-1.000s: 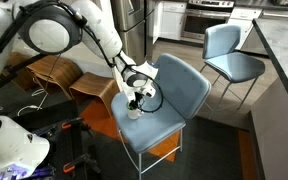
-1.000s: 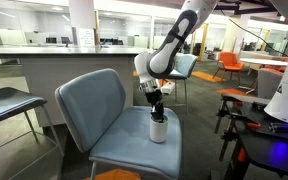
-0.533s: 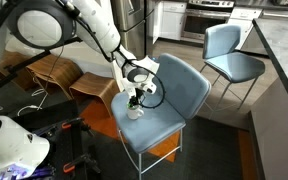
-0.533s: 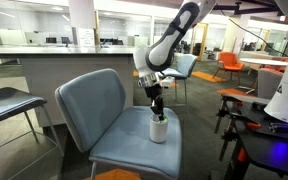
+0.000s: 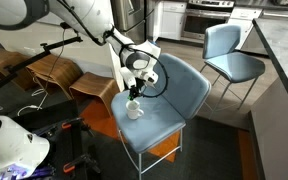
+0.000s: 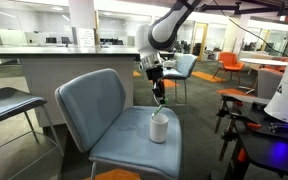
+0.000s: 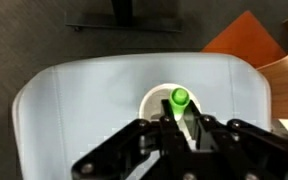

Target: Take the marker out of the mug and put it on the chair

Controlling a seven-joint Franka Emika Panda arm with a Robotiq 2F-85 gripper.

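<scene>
My gripper is holding the marker and will let go of it on the light blue seat [image 5: 138, 95] [image 7: 213, 94] next to the white mug, towards the brown chairs.
The white mug [image 5: 134, 110] stands on the seat of the light blue chair [image 5: 179, 92], near its front edge; both also show in an exterior view, the mug [image 6: 158, 128] on the chair [image 6: 89, 105]. My gripper [image 5: 135, 88] [image 6: 159, 88] hangs straight above the mug, shut on the slim marker [image 6: 161, 97], whose lower end is at or just above the mug's mouth. In the wrist view the marker's green end [image 7: 180, 97] shows between my fingers [image 7: 181, 128], over the mug's rim [image 7: 150, 104] and the seat [image 7: 74, 100].
A second blue chair [image 5: 229, 50] stands behind. Brown bent-wood chairs [image 5: 54, 75] stand beside the seat, one showing in the wrist view [image 7: 249, 35]. A black stand [image 6: 246, 120] is near the seat, and a dark table [image 6: 4, 100] is on its other side.
My gripper has risen straight up from the mug, drawing the marker up with it. The mug has stayed in place on the seat.
</scene>
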